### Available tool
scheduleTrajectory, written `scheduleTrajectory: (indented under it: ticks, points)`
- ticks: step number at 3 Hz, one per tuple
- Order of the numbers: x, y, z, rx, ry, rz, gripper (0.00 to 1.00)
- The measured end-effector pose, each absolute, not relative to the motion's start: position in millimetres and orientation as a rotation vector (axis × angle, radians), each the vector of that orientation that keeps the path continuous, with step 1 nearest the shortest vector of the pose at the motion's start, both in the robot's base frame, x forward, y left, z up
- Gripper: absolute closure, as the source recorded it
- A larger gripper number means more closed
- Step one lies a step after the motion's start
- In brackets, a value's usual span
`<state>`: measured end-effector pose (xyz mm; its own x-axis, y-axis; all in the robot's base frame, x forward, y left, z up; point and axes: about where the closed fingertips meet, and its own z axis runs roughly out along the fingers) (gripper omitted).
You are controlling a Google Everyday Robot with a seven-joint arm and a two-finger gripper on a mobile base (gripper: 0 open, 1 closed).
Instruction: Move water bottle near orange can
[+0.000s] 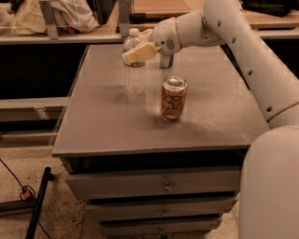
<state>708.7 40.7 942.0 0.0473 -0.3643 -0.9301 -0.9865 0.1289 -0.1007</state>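
Observation:
Next, my gripper sets the water bottle free on the grey table [152, 94], where I should leave it close beside and slightly behind the orange can.
The water bottle [134, 73] is clear with a white cap and stands upright at the middle left of the table top, a short way left of the orange can [174, 98]. My gripper [138, 52] reaches in from the right and is shut on the bottle's upper part, just below the cap. The orange can has a silver top and dark swirl artwork and stands near the table's centre. I cannot tell whether the bottle's base touches the table.
A slimmer blue-and-silver can [166, 61] stands behind my wrist at the back of the grey table [103, 126]. Drawers sit below the table's front edge. A shelf with cloth [70, 14] runs behind. My white arm [243, 51] spans the right side.

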Motion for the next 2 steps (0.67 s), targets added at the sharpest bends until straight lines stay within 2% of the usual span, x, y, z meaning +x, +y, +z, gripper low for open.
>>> scheduleTrajectory:
  ticks: [1,2]
  points:
    - [695,27,938,-1.39,1.46,0.874,0.87]
    - [685,13,940,-1.386,1.454,0.868,0.98]
